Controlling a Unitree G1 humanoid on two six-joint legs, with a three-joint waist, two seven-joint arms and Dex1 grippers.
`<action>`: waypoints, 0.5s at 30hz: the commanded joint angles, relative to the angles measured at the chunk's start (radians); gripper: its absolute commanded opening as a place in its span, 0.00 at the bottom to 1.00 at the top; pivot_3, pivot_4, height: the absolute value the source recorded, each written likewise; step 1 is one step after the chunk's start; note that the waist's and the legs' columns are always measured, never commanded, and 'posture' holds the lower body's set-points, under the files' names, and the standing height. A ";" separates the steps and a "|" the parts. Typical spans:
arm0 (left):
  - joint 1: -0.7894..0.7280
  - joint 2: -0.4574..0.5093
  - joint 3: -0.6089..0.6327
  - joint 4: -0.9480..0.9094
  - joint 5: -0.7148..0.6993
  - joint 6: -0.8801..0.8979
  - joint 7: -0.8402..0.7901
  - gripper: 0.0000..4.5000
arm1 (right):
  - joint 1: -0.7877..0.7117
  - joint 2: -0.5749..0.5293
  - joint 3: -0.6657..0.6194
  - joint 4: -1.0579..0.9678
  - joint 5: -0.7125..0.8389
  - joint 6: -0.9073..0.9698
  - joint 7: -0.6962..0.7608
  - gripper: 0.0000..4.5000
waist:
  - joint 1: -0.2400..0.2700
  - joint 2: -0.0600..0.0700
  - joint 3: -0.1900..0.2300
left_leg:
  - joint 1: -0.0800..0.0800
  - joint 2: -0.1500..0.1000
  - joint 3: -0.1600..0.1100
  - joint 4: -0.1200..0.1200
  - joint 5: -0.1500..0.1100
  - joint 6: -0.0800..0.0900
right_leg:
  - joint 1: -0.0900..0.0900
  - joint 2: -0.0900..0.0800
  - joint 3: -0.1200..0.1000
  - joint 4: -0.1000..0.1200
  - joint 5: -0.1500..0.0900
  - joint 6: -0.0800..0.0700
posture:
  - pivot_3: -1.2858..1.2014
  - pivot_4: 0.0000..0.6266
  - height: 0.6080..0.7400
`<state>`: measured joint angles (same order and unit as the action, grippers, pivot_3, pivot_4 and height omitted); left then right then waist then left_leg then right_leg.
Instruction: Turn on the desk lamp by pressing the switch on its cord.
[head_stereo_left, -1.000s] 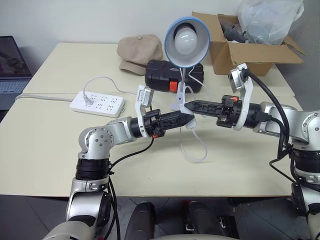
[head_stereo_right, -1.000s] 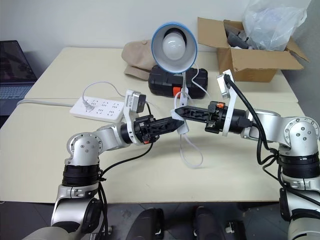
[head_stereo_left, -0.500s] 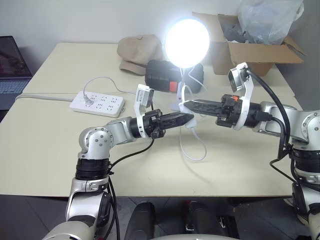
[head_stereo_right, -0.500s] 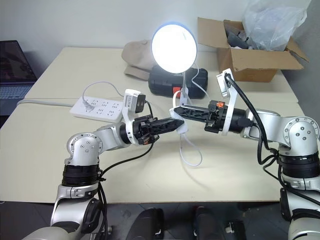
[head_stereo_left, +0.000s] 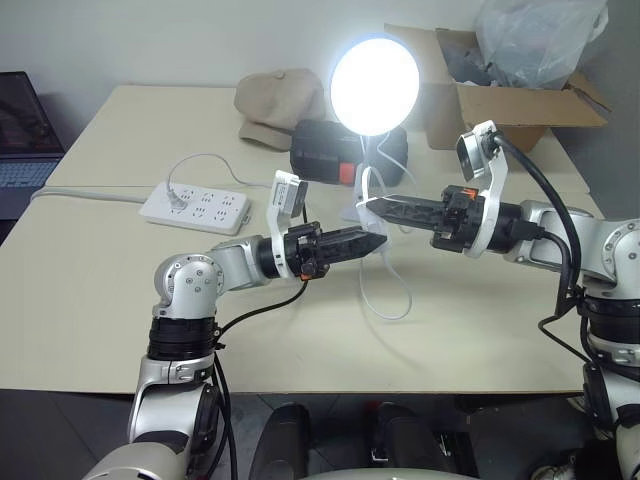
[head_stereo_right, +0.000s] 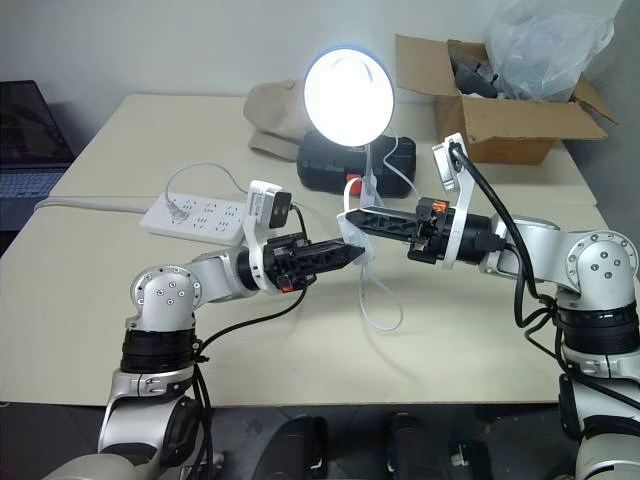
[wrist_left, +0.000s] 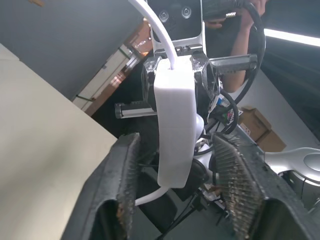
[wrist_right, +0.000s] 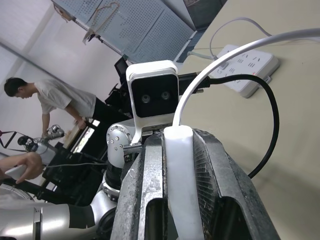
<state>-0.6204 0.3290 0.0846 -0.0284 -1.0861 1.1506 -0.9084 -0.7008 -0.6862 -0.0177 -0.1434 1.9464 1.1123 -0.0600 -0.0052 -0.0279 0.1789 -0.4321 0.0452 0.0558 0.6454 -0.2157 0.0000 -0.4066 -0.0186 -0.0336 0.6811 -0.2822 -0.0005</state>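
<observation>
The robot's right gripper will release the white switch on the bare tabletop (head_stereo_left: 379, 262) just in front of the desk lamp's base. The switch is now held above the table.
The desk lamp (head_stereo_left: 374, 85) stands lit at the back middle of the table, its round shade glowing white. Its thin white cord (head_stereo_left: 388, 296) hangs in a loop down to the tabletop. In front of the lamp, above the table, my right gripper (head_stereo_left: 370, 208) is shut on the white switch (wrist_right: 179, 170) partway along the cord. My left gripper (head_stereo_left: 379, 240) meets it from the other side. Its fingers (wrist_left: 122, 185) stand open on either side of the switch (wrist_left: 175, 132), with a gap on both sides.
A white power strip (head_stereo_left: 195, 207) lies at the left with the cord plugged in. Behind the lamp are a black case (head_stereo_left: 320, 150), a beige cap (head_stereo_left: 280, 100) and a cardboard box (head_stereo_left: 500, 95). A laptop (head_stereo_left: 25, 135) sits at far left. A person (wrist_right: 55, 100) stands in the background.
The lamp was off a second ago and is now lit. My left gripper closed on the switch and has opened again. Both hands stayed in place.
</observation>
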 joint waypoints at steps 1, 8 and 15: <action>0.006 0.029 0.016 -0.029 -0.025 0.008 -0.024 0.76 | -0.011 -0.010 -0.020 -0.007 0.008 -0.028 -0.001 0.08 | 0.000 0.000 0.000 | 0.000 0.000 0.000 0.000 0.000 0.000 | 0.000 0.000 0.000 0.000 0.000 0.000 | 0.52 0.24 1.00; 0.096 0.172 -0.049 -0.187 0.080 -0.073 -0.086 1.00 | 0.031 -0.003 -0.024 0.038 -0.070 -0.053 -0.050 0.08 | 0.000 0.000 0.000 | 0.000 0.000 0.000 0.000 0.000 0.000 | 0.000 0.000 0.000 0.000 0.000 0.000 | 0.52 0.24 1.00; 0.275 0.423 -0.179 -0.371 0.393 -0.376 -0.193 1.00 | 0.098 0.096 0.005 0.084 -0.163 -0.111 -0.249 0.08 | 0.000 0.000 0.000 | 0.001 0.001 0.001 -0.002 0.000 0.000 | 0.000 0.000 0.002 0.000 0.002 -0.004 | 0.52 0.24 1.00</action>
<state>-0.3563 0.7197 -0.0820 -0.3415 -0.7504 0.8579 -1.0664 -0.5964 -0.6083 -0.0089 -0.0377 1.7962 1.0238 -0.2641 -0.0051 -0.0275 0.1792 -0.4313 0.0458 0.0572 0.6440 -0.2157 -0.0001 -0.4072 -0.0187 -0.0318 0.6808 -0.2804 -0.0042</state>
